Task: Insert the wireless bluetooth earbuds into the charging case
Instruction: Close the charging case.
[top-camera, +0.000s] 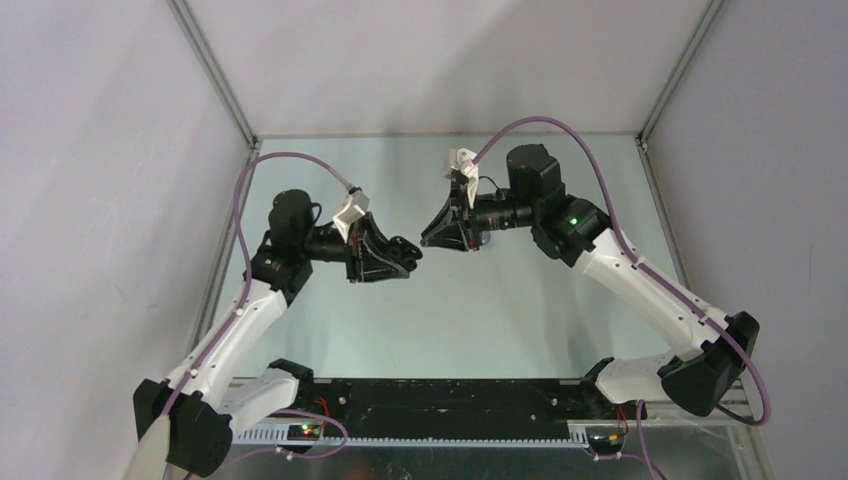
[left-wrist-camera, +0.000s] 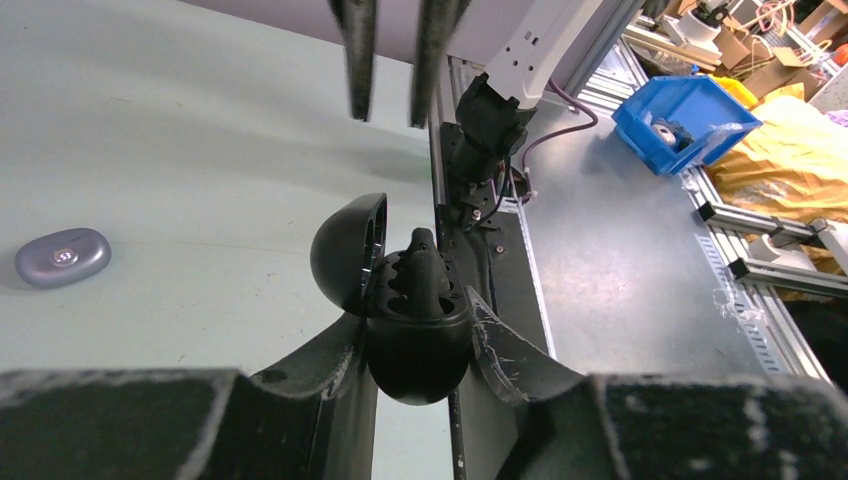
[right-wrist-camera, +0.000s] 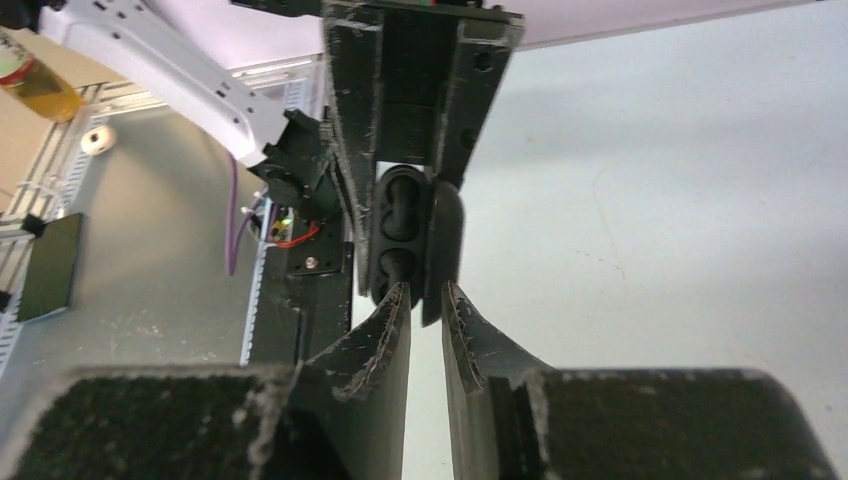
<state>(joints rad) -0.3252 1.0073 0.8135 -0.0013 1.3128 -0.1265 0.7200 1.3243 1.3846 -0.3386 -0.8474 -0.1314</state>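
Next, I release the black charging case, now held off the table, from my left gripper on the table (top-camera: 425, 229), next to the pale purple case.
My left gripper (left-wrist-camera: 418, 335) is shut on a glossy black charging case (left-wrist-camera: 418, 360), held off the table with its lid (left-wrist-camera: 348, 248) swung open. My right gripper (right-wrist-camera: 425, 295) hovers just in front of the case's two wells (right-wrist-camera: 398, 228). Its fingers stand a narrow gap apart with nothing visible between them. In the top view the two grippers meet tip to tip, left (top-camera: 405, 257) and right (top-camera: 428, 238). I cannot tell a black earbud from the dark wells. No pale purple earbud shows.
A closed pale purple case (left-wrist-camera: 62, 257) lies on the table beyond the grippers and also shows under the right wrist (top-camera: 483, 242). The black rail (top-camera: 440, 400) runs along the near edge. Grey walls close in the sides and back.
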